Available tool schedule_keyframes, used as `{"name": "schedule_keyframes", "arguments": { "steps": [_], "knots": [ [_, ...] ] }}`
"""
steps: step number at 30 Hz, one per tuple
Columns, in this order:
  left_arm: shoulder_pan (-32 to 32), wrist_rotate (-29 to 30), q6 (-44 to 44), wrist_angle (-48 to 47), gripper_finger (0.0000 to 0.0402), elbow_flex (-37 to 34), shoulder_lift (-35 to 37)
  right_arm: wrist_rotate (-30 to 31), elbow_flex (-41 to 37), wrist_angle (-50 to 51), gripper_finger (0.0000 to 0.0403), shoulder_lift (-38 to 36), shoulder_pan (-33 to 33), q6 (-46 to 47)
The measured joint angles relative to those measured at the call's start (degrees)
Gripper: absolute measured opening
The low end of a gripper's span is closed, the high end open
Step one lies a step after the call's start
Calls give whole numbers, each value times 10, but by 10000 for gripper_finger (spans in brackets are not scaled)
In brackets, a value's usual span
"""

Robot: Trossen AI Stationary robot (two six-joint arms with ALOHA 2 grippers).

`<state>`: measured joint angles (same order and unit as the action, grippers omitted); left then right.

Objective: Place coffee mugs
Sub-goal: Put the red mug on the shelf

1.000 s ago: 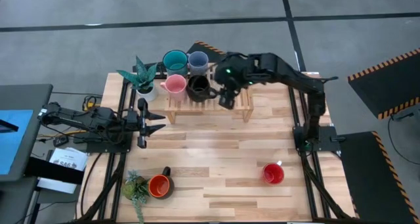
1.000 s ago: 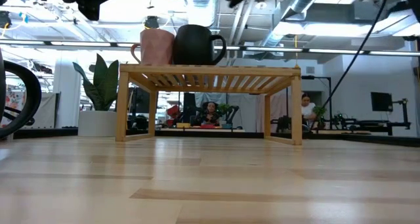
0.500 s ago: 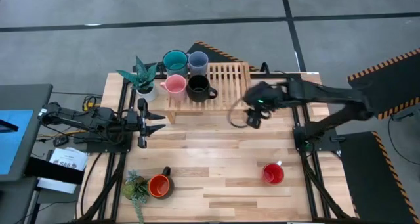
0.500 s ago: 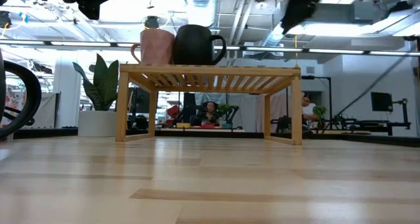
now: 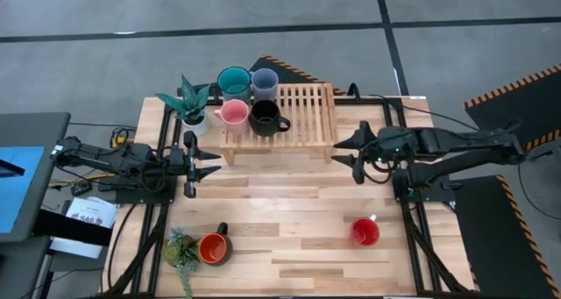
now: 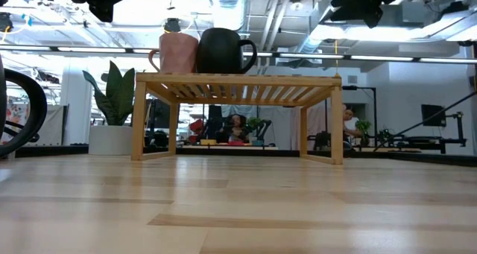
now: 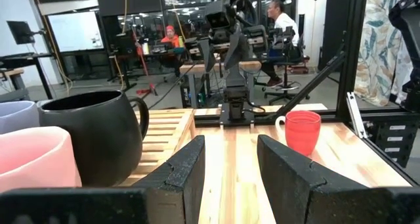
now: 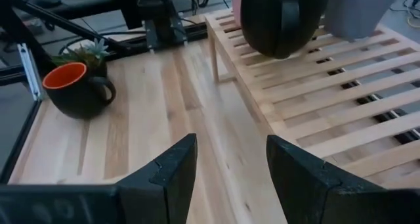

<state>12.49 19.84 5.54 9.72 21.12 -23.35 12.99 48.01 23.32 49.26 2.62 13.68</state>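
Note:
I need to move my right gripper to the red mug next and close it on the mug's rim point(image 5: 369, 220) beside its handle, on the side facing the rack.
Four mugs stand on the left part of the slatted wooden rack point(image 5: 302, 115): teal point(image 5: 233, 81), grey-blue point(image 5: 265, 81), pink point(image 5: 233, 113) and black point(image 5: 265, 115). The red mug point(image 5: 365, 232) stands on the table near the right front. The orange mug point(image 5: 212, 248), dark outside, stands near the left front. My right gripper point(image 5: 354, 157) is open and empty, beside the rack's right end. My left gripper point(image 5: 209, 164) is open and empty at the table's left side, in front of the rack's left end.
A tall leafy plant in a white pot point(image 5: 193, 106) stands left of the rack. A small green plant point(image 5: 180, 249) sits beside the orange mug. The rack's right half is bare slats point(image 8: 341, 86). Bare tabletop point(image 5: 280, 202) lies between the two arms.
My right gripper has drawn back from the black mug on the rack, moving right and toward the near edge, off the rack to a place beside its right end. The black mug stays standing on the rack. The left arm has kept still.

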Motion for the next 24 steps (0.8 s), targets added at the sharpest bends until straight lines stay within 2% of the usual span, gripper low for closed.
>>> {"name": "schedule_keyframes", "arguments": {
  "steps": [5,8,12,15,19,24],
  "knots": [
    [0,0,0,-3,126,0,0,0,0,-23,209,16,-1,0],
    [0,0,0,-3,126,0,0,-9,0,-31,209,40,-1,49],
    [0,0,0,-3,126,0,0,-117,16,30,209,87,11,133],
    [0,0,0,-4,126,0,0,-171,34,121,209,130,44,179],
    [0,0,0,-4,126,0,0,-187,47,217,209,172,102,247],
    [0,0,0,-5,126,0,0,-201,47,246,209,186,186,327]
  ]
}}
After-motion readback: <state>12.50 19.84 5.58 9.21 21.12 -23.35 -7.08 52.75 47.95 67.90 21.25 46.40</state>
